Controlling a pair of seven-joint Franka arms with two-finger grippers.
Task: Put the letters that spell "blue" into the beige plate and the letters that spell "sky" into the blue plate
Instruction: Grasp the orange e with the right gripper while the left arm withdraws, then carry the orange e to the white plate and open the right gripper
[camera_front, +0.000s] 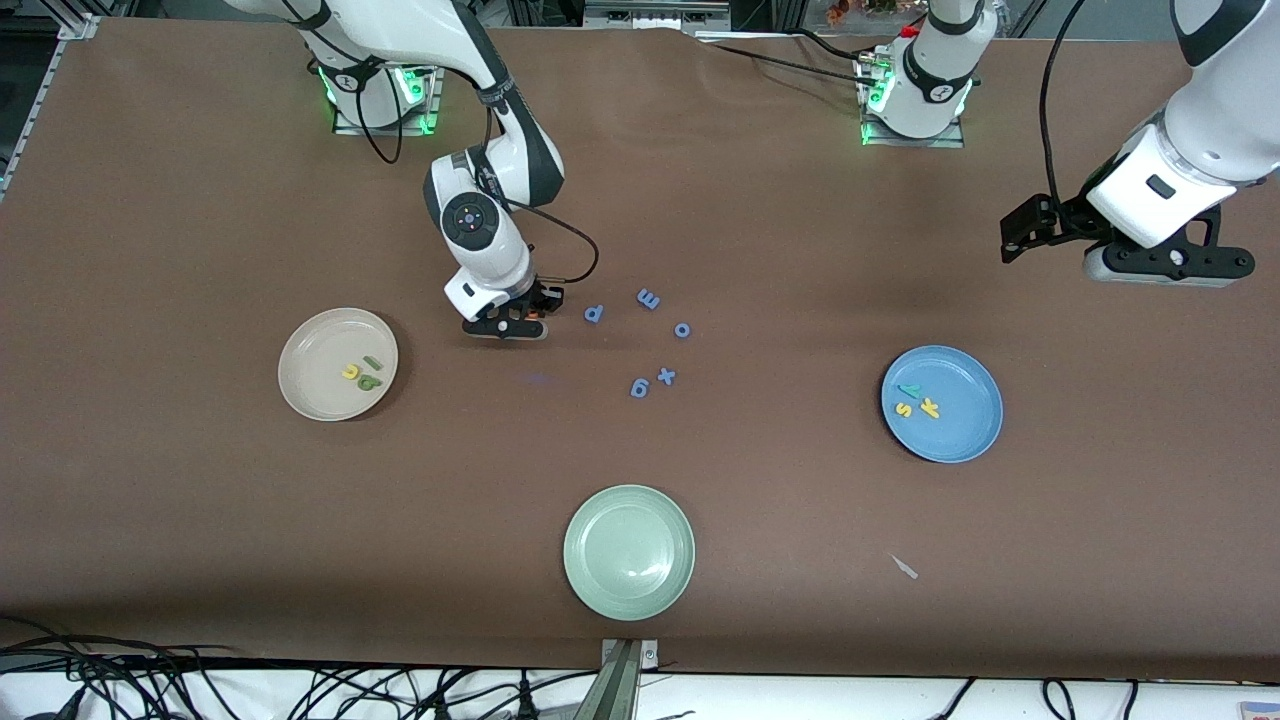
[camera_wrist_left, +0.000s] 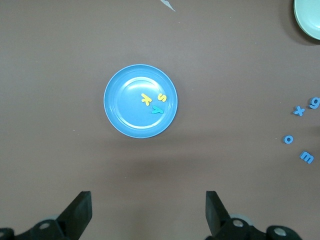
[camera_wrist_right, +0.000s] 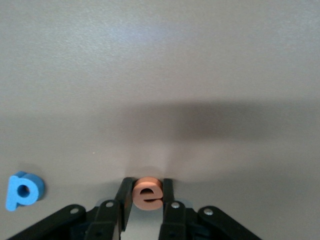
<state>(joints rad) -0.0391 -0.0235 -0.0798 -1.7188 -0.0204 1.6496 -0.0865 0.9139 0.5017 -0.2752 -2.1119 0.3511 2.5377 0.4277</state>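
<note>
Next, my right gripper lets go of the orange e between the yellow u and green l (camera_front: 363, 366) on the beige plate.
My right gripper (camera_wrist_right: 147, 187) is shut on the orange e (camera_wrist_right: 148, 193), low over the table beside the beige plate (camera_front: 310, 365); the front view shows this gripper (camera_front: 510, 326) too. On that plate lie the yellow u (camera_front: 351, 372), green l (camera_front: 372, 362) and green b (camera_front: 370, 381). The blue plate (camera_front: 965, 400) holds the teal y (camera_front: 909, 390), yellow s (camera_front: 903, 409) and yellow k (camera_front: 930, 407). My left gripper (camera_wrist_left: 148, 200) hangs open and empty in the air at the left arm's end of the table, and it looks down on the blue plate (camera_wrist_left: 125, 107).
Periwinkle letters lie mid-table: a p (camera_front: 594, 314) right by my right gripper, m (camera_front: 648, 298), o (camera_front: 682, 329), x (camera_front: 665, 376) and g (camera_front: 639, 388). A pale green plate (camera_front: 629, 551) sits nearest the front camera. A small pale scrap (camera_front: 905, 567) lies beside it.
</note>
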